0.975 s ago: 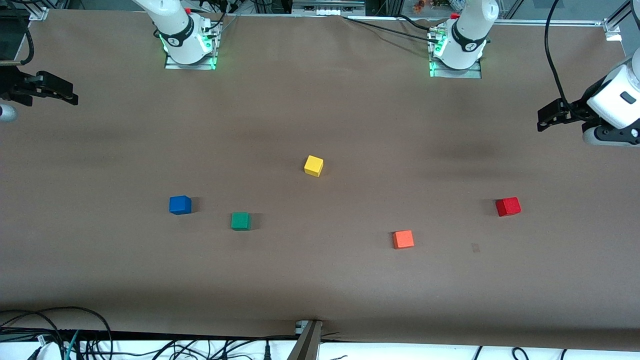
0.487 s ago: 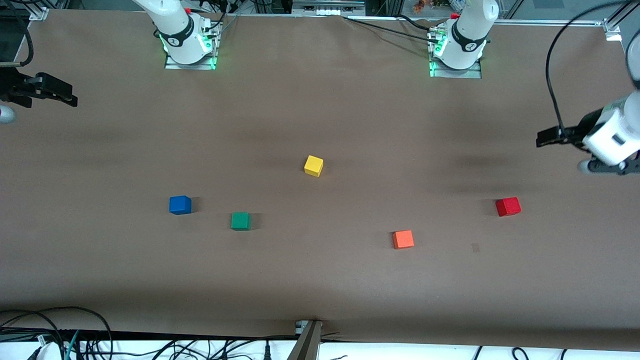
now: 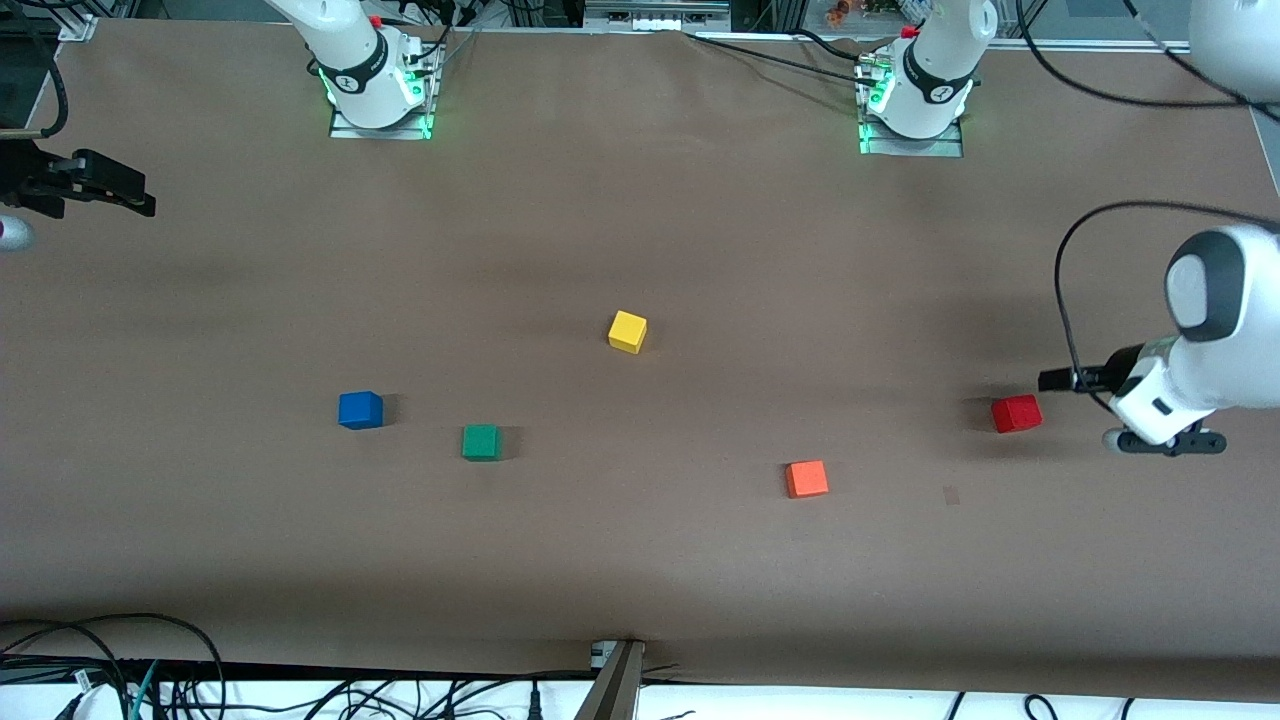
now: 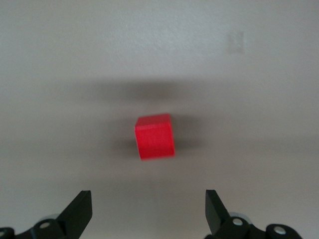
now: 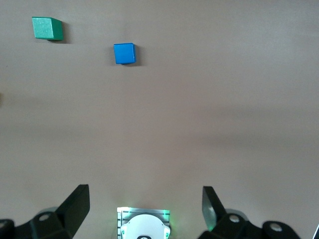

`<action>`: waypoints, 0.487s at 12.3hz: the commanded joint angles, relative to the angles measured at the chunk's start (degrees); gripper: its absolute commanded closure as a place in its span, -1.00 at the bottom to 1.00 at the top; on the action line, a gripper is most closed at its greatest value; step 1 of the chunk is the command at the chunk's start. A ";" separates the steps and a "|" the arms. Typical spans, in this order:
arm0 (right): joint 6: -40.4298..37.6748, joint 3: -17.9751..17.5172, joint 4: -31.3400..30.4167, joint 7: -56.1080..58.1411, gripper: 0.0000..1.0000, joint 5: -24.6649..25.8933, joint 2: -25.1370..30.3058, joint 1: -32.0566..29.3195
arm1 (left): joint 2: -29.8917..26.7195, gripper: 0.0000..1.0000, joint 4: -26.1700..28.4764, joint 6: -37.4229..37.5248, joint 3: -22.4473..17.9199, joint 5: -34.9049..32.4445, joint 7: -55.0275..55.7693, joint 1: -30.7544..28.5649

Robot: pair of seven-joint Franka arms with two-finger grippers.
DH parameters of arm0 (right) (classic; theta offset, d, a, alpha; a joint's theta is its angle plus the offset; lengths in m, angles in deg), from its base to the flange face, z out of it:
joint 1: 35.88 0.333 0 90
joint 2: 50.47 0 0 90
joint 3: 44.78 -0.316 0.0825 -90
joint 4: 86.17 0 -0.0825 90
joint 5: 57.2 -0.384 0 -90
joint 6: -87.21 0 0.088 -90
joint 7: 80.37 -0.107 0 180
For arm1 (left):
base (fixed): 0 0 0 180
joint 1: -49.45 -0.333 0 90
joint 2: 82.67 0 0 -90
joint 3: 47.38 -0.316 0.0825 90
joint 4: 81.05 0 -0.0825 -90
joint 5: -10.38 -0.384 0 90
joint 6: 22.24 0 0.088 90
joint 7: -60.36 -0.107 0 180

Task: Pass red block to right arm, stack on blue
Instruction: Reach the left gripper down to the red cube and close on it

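Observation:
I should close my left gripper on the red block's opposite sides (image 3: 1017, 414) (image 4: 155, 137), the ones facing left and right in the front camera's view, to lift the block for the pass.
The red block (image 3: 1016, 413) lies on the brown table toward the left arm's end; in the left wrist view the same block (image 4: 155, 136) sits just ahead of the jaws. My left gripper (image 3: 1050, 380) hovers well above this block, open and holding nothing (image 4: 148, 209). The blue cube (image 3: 360, 410) rests toward the right arm's end and also shows in the right wrist view (image 5: 124, 53). My right gripper (image 3: 140, 195) hovers over the table's edge at the right arm's end, open and holding nothing (image 5: 145, 204).
A green cube (image 3: 481, 442) lies beside the blue one, slightly nearer the front camera. A yellow cube (image 3: 627, 331) sits mid-table. An orange cube (image 3: 806, 479) lies nearer the front camera than the red block. Cables run along the table's front edge (image 3: 620, 665).
The left gripper has swung down from over the table's edge to well above the red block. The right arm has barely moved. No cube has shifted.

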 commanded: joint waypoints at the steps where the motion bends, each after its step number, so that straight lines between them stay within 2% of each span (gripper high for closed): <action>1: -0.05 -0.37 1.25 0.54 -1.00 0.19 -0.87 -0.47 | 4.34 -1.00 -0.29 -7.73 0.10 -2.13 -0.68 -0.32; 4: 0.04 -0.37 1.25 0.45 -1.00 0.19 -1.66 -0.39 | 5.93 -1.00 5.85 -20.92 0.10 -3.88 -0.68 -0.32; 6: 0.12 -0.37 1.25 0.45 -1.00 0.19 -2.01 -0.38 | 6.20 -1.00 10.51 -26.20 0.10 -3.98 -0.24 -0.23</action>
